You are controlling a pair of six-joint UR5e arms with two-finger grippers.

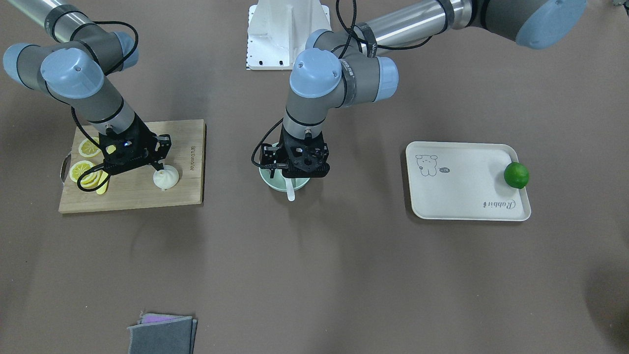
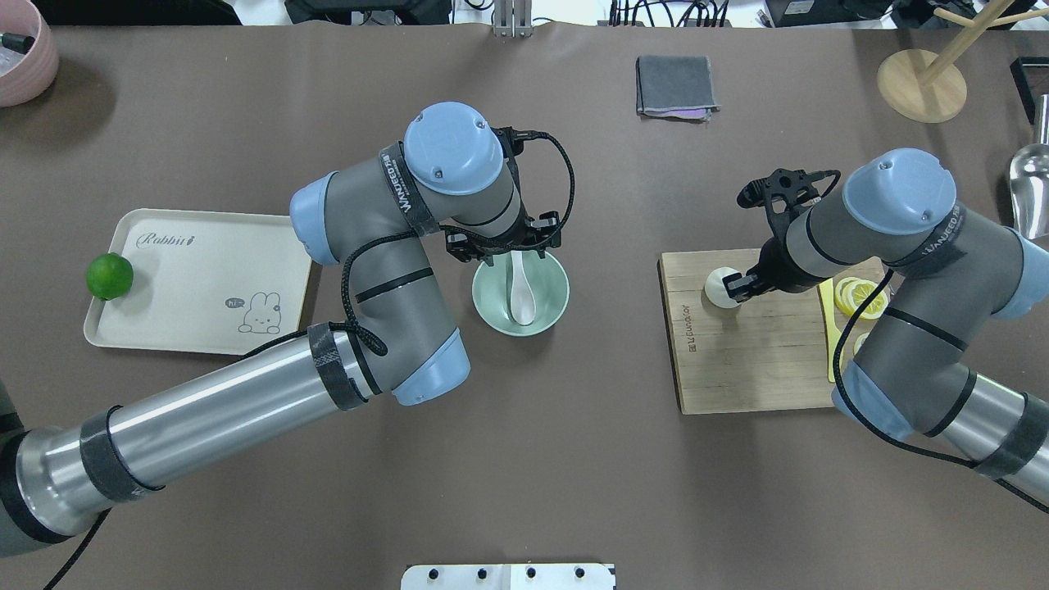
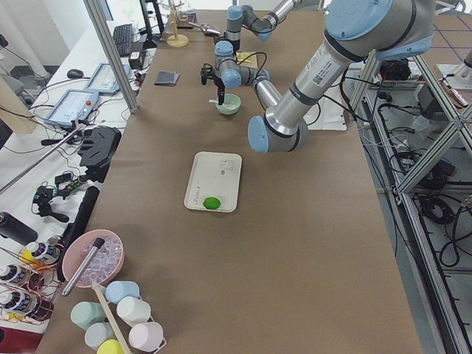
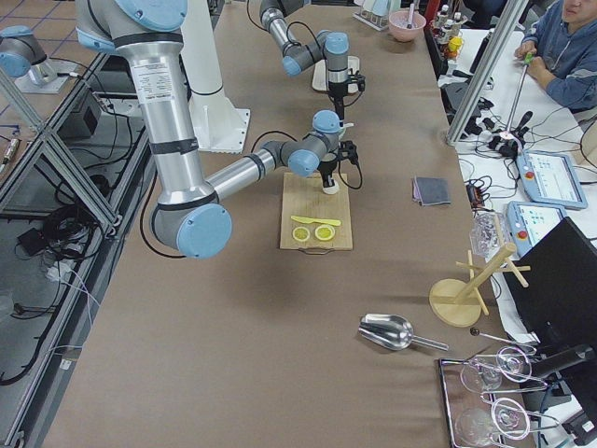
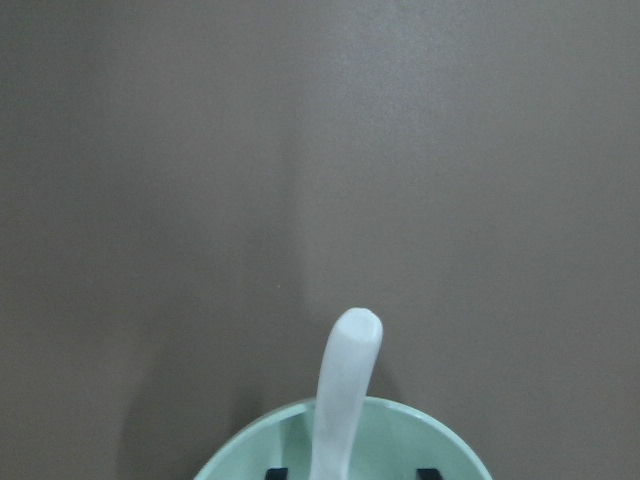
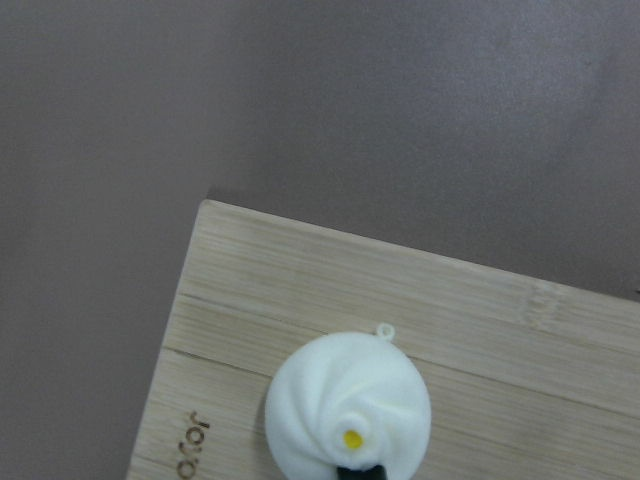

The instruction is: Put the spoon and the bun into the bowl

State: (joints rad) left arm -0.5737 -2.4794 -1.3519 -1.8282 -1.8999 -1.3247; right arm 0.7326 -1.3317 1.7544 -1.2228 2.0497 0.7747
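Note:
My right gripper is going to put the white pleated bun, still on the wooden cutting board, down in the mint-green bowl [image 1: 287, 161] against the scoop of the white spoon.
The white spoon [image 2: 521, 295] lies in the mint-green bowl [image 2: 557, 283] with its handle leaning over the rim [image 5: 345, 380]. My left gripper [image 2: 510, 252] hangs over the bowl's far rim, open, with its fingertips [image 5: 428, 473] on either side of the handle and apart from it. The white pleated bun [image 2: 719, 287] sits on the wooden cutting board [image 2: 754, 360]. My right gripper [image 2: 739, 287] is right above the bun [image 6: 345, 400], and its tips [image 6: 362, 472] look shut together over the bun's yellowish centre.
Lemon slices [image 2: 860, 295] and a yellow knife [image 2: 828, 328] lie on the board's right part. A cream tray [image 2: 188, 270] with a green lime [image 2: 109, 276] sits to the left. A grey cloth [image 2: 675, 86] lies at the far edge.

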